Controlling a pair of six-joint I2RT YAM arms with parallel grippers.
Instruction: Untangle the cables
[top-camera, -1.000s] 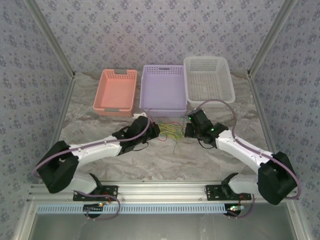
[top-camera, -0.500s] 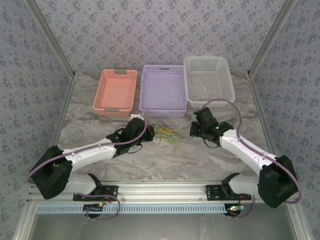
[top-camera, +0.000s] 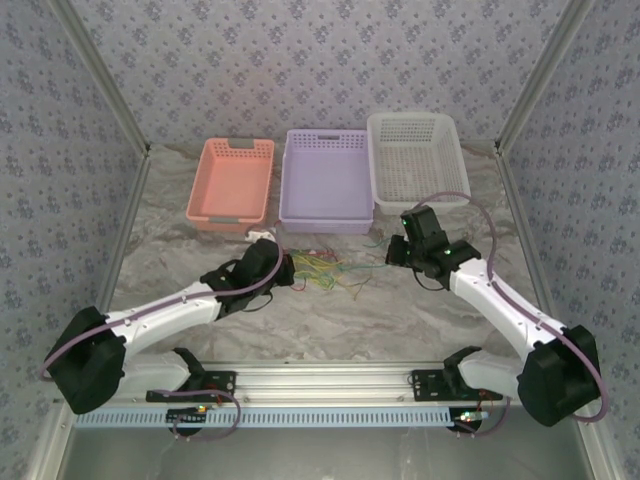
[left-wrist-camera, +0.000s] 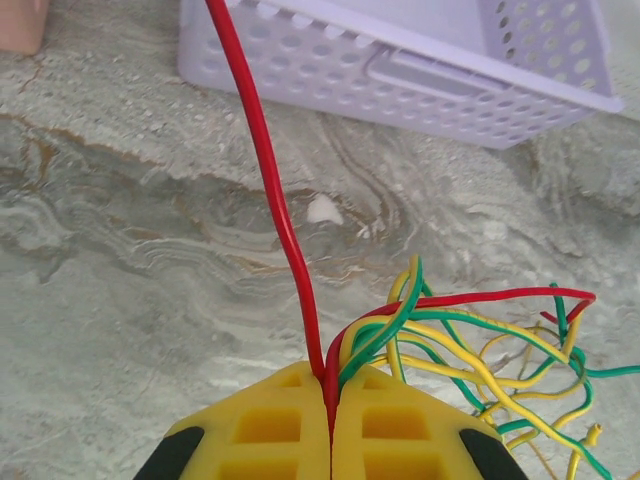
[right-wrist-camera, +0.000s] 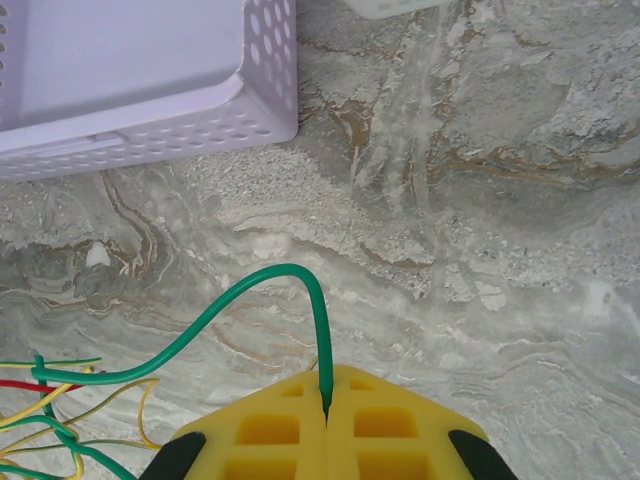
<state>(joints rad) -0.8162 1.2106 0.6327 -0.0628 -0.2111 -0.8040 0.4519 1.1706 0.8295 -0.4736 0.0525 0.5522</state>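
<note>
Next, my left gripper lets go of the red cable on the marbled table, just after it moves a little to the left (top-camera: 284, 280) and lower.
The cables (top-camera: 325, 268) lie as a small tangle of green, yellow and red wires on the marbled table between my two grippers. At the tangle's left end, my left gripper (top-camera: 288, 270) is shut. In the left wrist view its yellow fingertips (left-wrist-camera: 330, 385) pinch a red cable (left-wrist-camera: 280, 200) together with green and yellow strands (left-wrist-camera: 470, 350). My right gripper (top-camera: 393, 255) is to the right of the tangle. In the right wrist view it (right-wrist-camera: 327, 395) is shut on one green cable (right-wrist-camera: 250, 285), which arcs left to the rest of the bundle (right-wrist-camera: 50, 410).
Three baskets stand in a row behind the cables: peach (top-camera: 232, 180), purple (top-camera: 325, 180) and white mesh (top-camera: 418, 158). The purple basket's front wall (left-wrist-camera: 400, 60) is close beyond the left gripper and shows again at the upper left (right-wrist-camera: 130, 80) of the right wrist view. Metal frame posts rise at both sides.
The grippers have drawn apart, the left one going left and the right one going right and slightly back. The tangle has stretched out, with a green cable drawn rightward from it.
</note>
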